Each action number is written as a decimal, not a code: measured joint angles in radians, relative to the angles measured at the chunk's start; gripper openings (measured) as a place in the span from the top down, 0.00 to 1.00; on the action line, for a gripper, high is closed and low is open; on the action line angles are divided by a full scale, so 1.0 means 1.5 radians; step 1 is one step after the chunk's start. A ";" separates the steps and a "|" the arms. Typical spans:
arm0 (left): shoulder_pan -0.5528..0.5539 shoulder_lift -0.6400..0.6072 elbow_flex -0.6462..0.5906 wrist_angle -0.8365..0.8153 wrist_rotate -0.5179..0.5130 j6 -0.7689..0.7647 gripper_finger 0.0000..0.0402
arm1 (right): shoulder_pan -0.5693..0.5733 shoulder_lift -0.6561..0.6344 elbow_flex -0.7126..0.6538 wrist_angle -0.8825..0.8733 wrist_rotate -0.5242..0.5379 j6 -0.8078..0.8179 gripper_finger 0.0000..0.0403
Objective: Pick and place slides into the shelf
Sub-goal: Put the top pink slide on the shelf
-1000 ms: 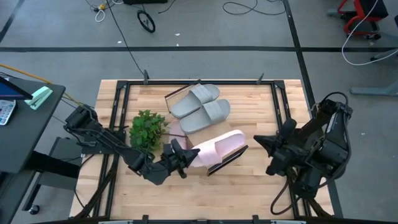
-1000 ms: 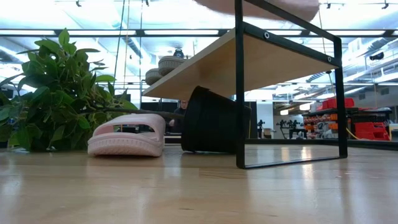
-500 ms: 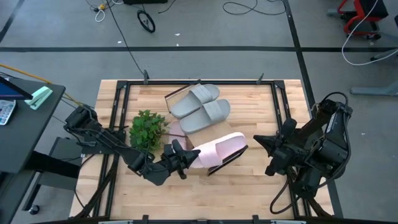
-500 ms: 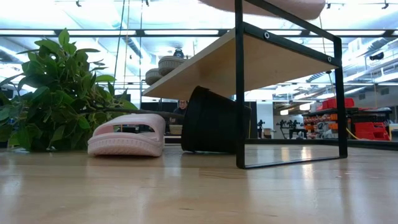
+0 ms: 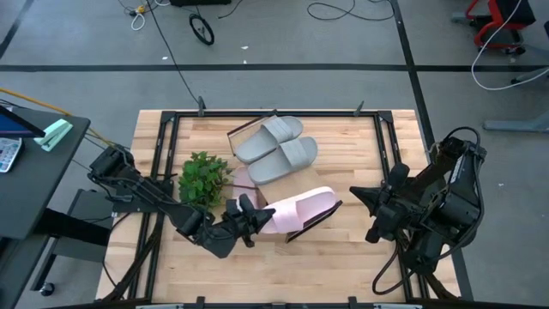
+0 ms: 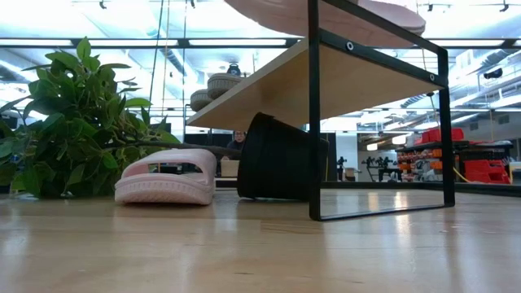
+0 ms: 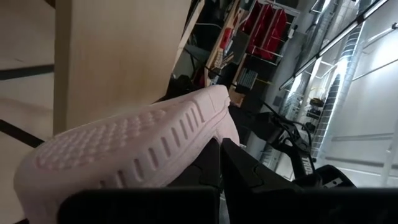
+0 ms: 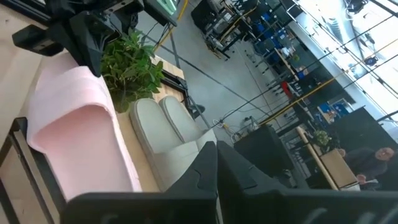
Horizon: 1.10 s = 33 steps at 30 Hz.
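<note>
My left gripper will let go of the light pink slide on the near end of the shelf point(image 5: 296, 214), beside the grey slides.
My left gripper point(image 5: 248, 215) is shut on a light pink slide point(image 5: 298, 209) and holds it over the near end of the shelf point(image 5: 283, 182). The low view shows that slide's underside point(image 6: 326, 15) just above the shelf's top board point(image 6: 326, 77). Two grey slides point(image 5: 270, 132) point(image 5: 288, 157) lie side by side on the shelf's far part. The second pink slide point(image 6: 167, 177) rests sole-down on the table just left of the shelf. My right gripper point(image 5: 356, 196) waits, shut, to the right of the shelf. My left gripper has the pink slide by the end nearest the arm point(image 5: 264, 215), pinched between the two fingers, which come level from the table's left and near side. The slide's sole point(image 7: 124, 149) faces the wrist camera. The slide reaches out roughly level over the shelf; I cannot tell whether it touches the board.
A green leafy plant point(image 5: 204, 178) lies on its side left of the shelf, its black pot point(image 6: 277, 159) under the shelf board. The shelf's dark frame leg point(image 6: 313, 114) stands on the table. Bare wood shows along the near edge point(image 5: 343, 257).
My left gripper has lowered the pink slide a little toward the shelf's top board and drawn it slightly toward the near edge; more of its underside now shows at the top of the low view. It has stayed shut on the slide.
</note>
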 joint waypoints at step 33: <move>0.001 -0.001 0.000 -0.099 0.050 -0.040 0.97 | -0.025 0.000 0.000 0.001 -0.004 0.000 1.00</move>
